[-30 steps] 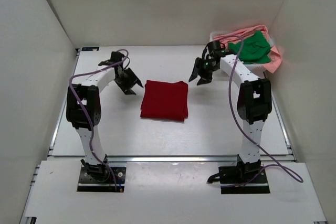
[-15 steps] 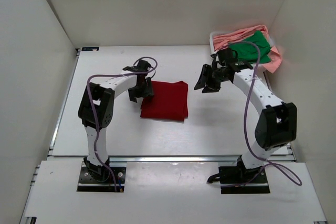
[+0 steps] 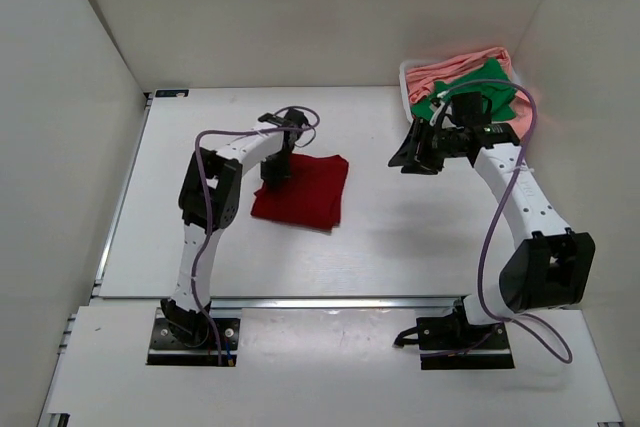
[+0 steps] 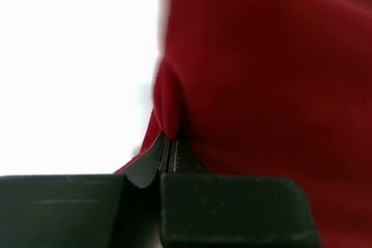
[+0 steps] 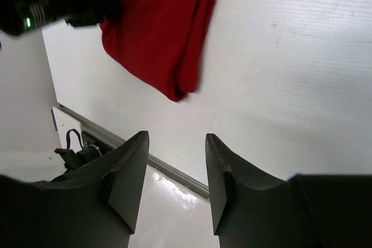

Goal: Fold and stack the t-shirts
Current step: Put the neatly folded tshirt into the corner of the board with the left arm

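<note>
Next, my left gripper lets go of the dark red t-shirt in the back table corner [image 3: 192, 114] by the small black label.
The folded dark red t-shirt [image 3: 302, 192] lies mid-table, skewed a little to the left. My left gripper [image 3: 272, 169] is shut on its upper left edge; in the left wrist view a pinch of red cloth [image 4: 170, 105] bulges just beyond the closed jaws [image 4: 168, 152]. The right gripper [image 3: 415, 152] hovers open and empty to the right of the shirt, its fingers [image 5: 131, 172] apart above bare table, with the red shirt [image 5: 160, 24] farther off. The bright green t-shirt [image 3: 478, 99] and the salmon pink t-shirt [image 3: 455, 69] lie heaped in the basket at the back right.
The white basket [image 3: 408, 82] stands in the back right corner, against the right wall. White walls close in the table on three sides. A metal rail [image 3: 330, 300] runs along the near table edge in front of both arm bases.
The left gripper swung in from the left, closed on the red shirt's upper left edge and dragged it slightly leftward, skewing it. The right arm drifted right and its jaws narrowed a little.
</note>
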### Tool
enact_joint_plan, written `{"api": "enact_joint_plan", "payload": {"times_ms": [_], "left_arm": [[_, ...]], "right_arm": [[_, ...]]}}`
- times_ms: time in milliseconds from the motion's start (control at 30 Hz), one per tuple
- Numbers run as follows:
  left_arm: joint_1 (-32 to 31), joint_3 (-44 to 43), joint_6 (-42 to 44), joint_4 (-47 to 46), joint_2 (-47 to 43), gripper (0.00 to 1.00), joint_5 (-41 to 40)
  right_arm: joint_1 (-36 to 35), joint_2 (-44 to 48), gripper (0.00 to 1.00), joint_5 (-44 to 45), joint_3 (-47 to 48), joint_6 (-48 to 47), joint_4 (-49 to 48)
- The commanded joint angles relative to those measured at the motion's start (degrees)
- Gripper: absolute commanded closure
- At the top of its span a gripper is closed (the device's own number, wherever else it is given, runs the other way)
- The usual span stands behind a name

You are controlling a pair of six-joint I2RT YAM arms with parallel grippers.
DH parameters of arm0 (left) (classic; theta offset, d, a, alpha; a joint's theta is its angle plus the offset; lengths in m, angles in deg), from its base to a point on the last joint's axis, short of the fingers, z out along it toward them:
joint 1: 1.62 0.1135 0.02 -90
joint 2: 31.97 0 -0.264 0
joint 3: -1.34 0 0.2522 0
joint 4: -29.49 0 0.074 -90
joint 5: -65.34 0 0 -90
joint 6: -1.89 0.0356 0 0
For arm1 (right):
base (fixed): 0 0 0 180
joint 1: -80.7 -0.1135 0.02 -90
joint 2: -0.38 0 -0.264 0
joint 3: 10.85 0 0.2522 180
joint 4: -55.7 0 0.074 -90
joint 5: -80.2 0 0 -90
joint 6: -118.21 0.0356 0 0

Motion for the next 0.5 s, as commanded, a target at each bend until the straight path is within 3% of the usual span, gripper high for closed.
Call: {"api": "enact_joint_plan", "payload": {"times_ms": [0, 233, 467], "left_arm": [[8.0, -7.6, -0.6, 7.6, 5.6, 1.00, -6.2], [19.6, -34.9, 6.1, 14.7, 19.3, 1.00, -12.2], [29.7, -48.1, 6.6, 8.1, 25.7, 1.00, -6.5]], "right_arm": [[1.3, 2.9, 0.59, -3.3, 0.1, -1.6, 1.1], [8.7, -2.0, 0.62, 0.3, 6.8, -2.8, 4.7], [7.9, -3.7, 0.63, 5.5, 9.8, -2.8, 6.0]]}}
